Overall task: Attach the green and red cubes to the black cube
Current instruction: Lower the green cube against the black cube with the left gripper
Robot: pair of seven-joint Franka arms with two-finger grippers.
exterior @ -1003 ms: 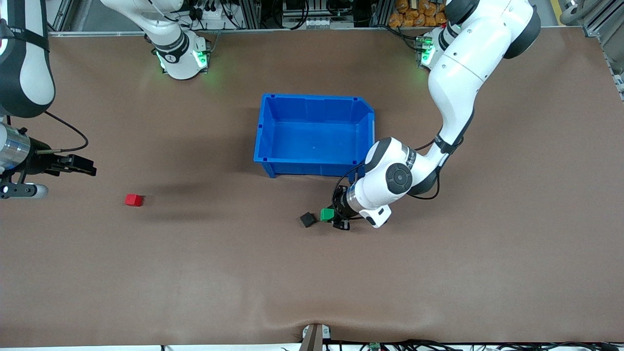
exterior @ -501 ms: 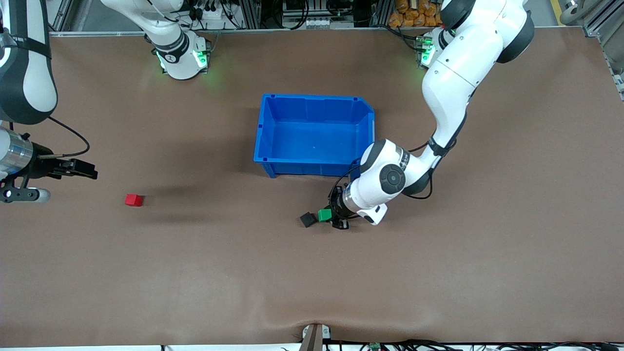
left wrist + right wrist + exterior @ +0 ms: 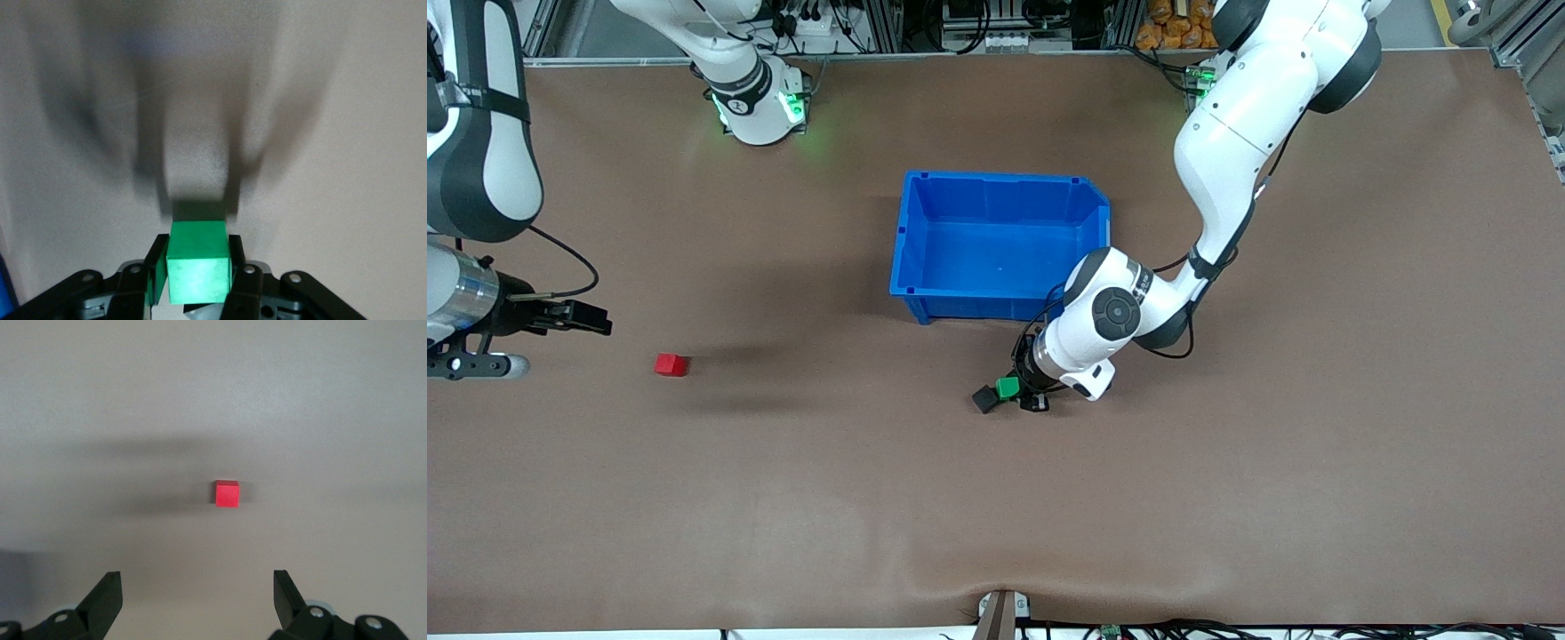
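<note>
The robot's left gripper will release the green cube on the brown mat (image 3: 1020, 400) against the black cube, close to the blue bin.
My left gripper (image 3: 1016, 392) is shut on the green cube (image 3: 1008, 387), holding it low over the table right beside the black cube (image 3: 985, 399); the two look touching or nearly so. In the left wrist view the green cube (image 3: 198, 261) sits clamped between the black fingers (image 3: 237, 257), and the black cube partly shows below it at the bottom edge. The red cube (image 3: 671, 364) lies alone on the table toward the right arm's end. My right gripper (image 3: 596, 320) hangs open in the air beside the red cube, which shows ahead of its spread fingers in the right wrist view (image 3: 227, 493).
A large blue bin (image 3: 911, 258), empty, stands in the middle of the table, farther from the front camera than the black cube. The brown table mat (image 3: 996, 498) spreads wide around all the cubes.
The left arm has carried the green cube sideways toward the black cube, closing the gap. The right gripper has drifted slightly lower in the view, toward the red cube.
</note>
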